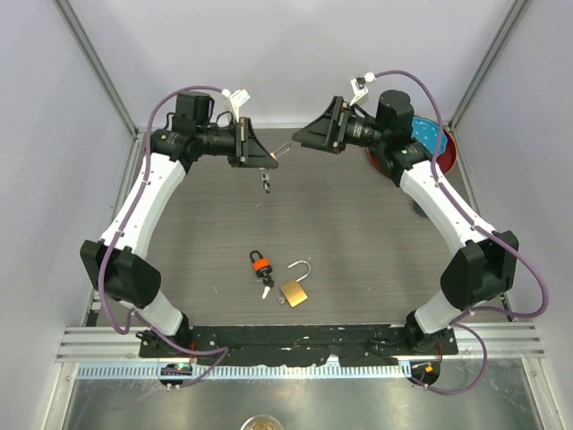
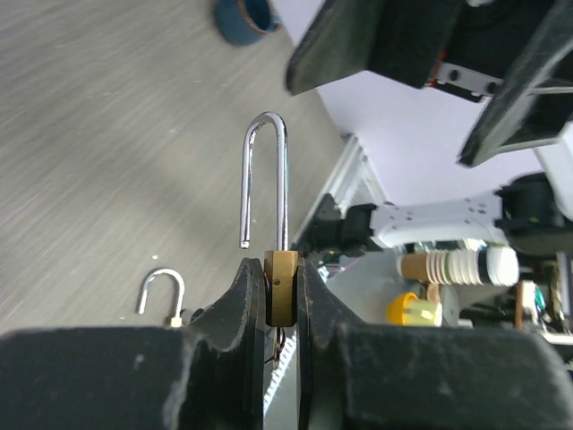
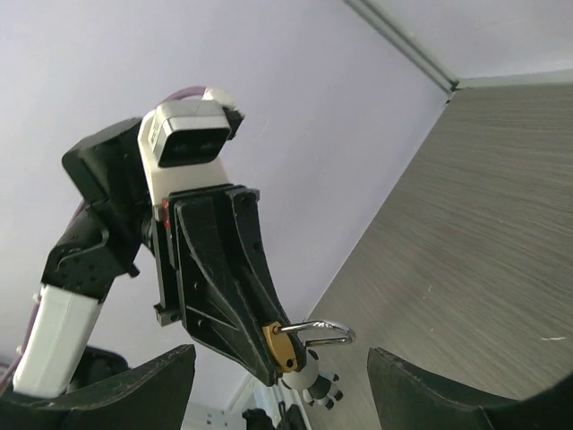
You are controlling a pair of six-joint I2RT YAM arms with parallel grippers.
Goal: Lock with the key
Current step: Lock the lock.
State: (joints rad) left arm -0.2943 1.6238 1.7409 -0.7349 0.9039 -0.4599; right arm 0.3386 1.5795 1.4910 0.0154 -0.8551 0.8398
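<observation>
My right gripper should hold the shackle, as its loose end is beside the padlock's body, while my left gripper takes hold again of the body (image 2: pixel 282 287) in line with it.
My left gripper (image 1: pixel 271 157) is raised over the back of the table, shut on a small brass padlock (image 2: pixel 283 288). The padlock's steel shackle (image 2: pixel 267 175) stands open and points toward the right arm. A key bunch (image 1: pixel 265 182) dangles below this padlock; the right wrist view shows it as pale and black pieces (image 3: pixel 312 383). My right gripper (image 1: pixel 300 136) faces the padlock (image 3: pixel 285 348) from a short gap away, open, with nothing between its fingers (image 3: pixel 143 385).
A second brass padlock (image 1: pixel 295 290) with an open shackle lies near the table's front middle. Beside it are an orange and black lock (image 1: pixel 260 262) and a small key (image 1: pixel 267 289). A red plate (image 1: pixel 445 159) sits at the back right, with a blue cup (image 1: pixel 419 208) in front of it.
</observation>
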